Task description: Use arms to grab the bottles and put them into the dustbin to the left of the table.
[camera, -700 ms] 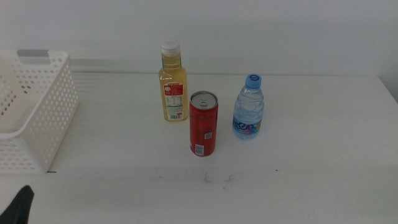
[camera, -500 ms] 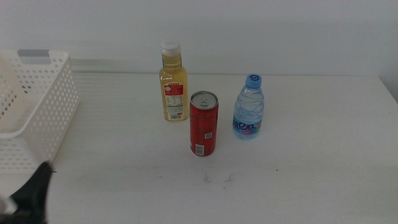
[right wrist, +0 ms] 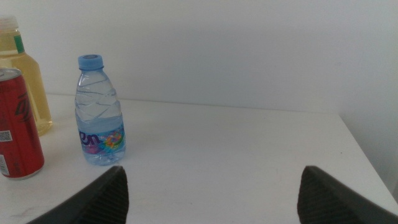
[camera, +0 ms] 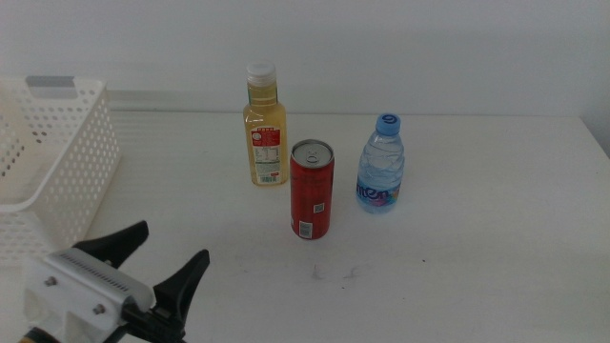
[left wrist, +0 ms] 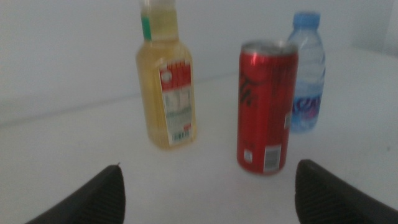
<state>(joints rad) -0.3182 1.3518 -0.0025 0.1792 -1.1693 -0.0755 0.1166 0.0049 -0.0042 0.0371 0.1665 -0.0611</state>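
I will next move my left gripper to the red can's middle (camera: 311, 194) (left wrist: 265, 113), in front of the yellow juice bottle, and close it there.
Three bottles stand upright on the white table (camera: 477, 248): a yellow juice bottle (camera: 265, 127) at the back, a red can (camera: 312, 190) in front of it, and a clear water bottle (camera: 381, 165) with a blue cap to the right. My left gripper (camera: 167, 252) is open at the table's front left, short of the can and holding nothing. Its wrist view shows the juice bottle (left wrist: 166, 78), the can (left wrist: 266, 107) and the water bottle (left wrist: 307, 73) ahead of the left gripper (left wrist: 208, 180). My right gripper (right wrist: 211, 180) is open and out of the middle view; its wrist view shows the water bottle (right wrist: 98, 112) and the can (right wrist: 17, 124).
The white perforated basket (camera: 57, 162) stands at the left edge of the table, just behind my left arm. A few dark scuff marks (camera: 334, 273) lie in front of the can. A pale wall runs behind the table.
My left arm has risen from the bottom left corner into the middle view and moved forward and right toward the bottles, its jaws now open in view. The bottles have not moved.
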